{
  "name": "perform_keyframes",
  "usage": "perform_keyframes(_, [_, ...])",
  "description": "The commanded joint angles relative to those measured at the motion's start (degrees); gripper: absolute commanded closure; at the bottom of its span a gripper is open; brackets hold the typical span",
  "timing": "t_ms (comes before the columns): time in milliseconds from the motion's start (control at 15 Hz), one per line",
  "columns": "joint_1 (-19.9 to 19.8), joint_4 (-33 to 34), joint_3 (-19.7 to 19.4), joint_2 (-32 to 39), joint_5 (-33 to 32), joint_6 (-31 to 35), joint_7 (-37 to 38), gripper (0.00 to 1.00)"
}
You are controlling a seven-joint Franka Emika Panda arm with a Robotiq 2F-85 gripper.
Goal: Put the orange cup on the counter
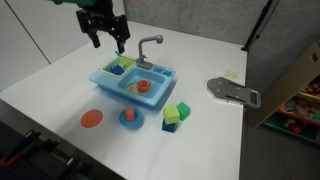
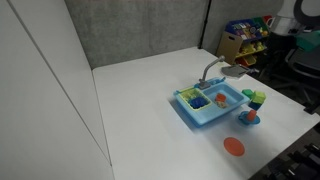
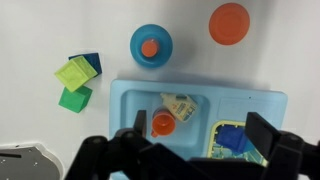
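I need to close my gripper on the top of the redder toy piece [image 1: 130,112] [image 3: 150,48] that stands on the blue round plate.
The orange cup [image 3: 162,124] lies in the right basin of a blue toy sink [image 3: 130,100], next to a small cream carton [image 3: 180,106]. It also shows in an exterior view [image 1: 143,87]. My gripper [image 3: 198,135] is open and empty. It hangs above the sink, with its dark fingers on either side of the basin area in the wrist view. In an exterior view the gripper [image 1: 108,42] is well above the sink's [image 1: 105,78] back corner, apart from the cup.
A blue round plate [image 3: 136,38] carries a redder toy piece [image 3: 149,47]. Near the sink are a flat orange disc [image 3: 229,23], coloured blocks [image 3: 76,80], a grey faucet [image 1: 148,45] and a grey metal part [image 1: 232,92]. A blue item [image 3: 232,138] lies in the yellow-green tray.
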Motion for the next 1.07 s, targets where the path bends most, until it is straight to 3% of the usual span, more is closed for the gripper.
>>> perform_keyframes(0, [-0.01, 5.69, 0.76, 7.14, 0.16, 0.12, 3.87, 0.0])
perform_keyframes(200, [-0.26, 7.74, 0.49, 11.29, -0.4, -0.3, 6.47, 0.0])
perform_keyframes(600, [-1.24, 5.61, -1.48, 15.72, -1.78, 1.66, 9.06, 0.0])
perform_keyframes(1000, [-4.34, 1.17, -2.27, 20.33, -0.5, 7.79, 2.95, 0.0])
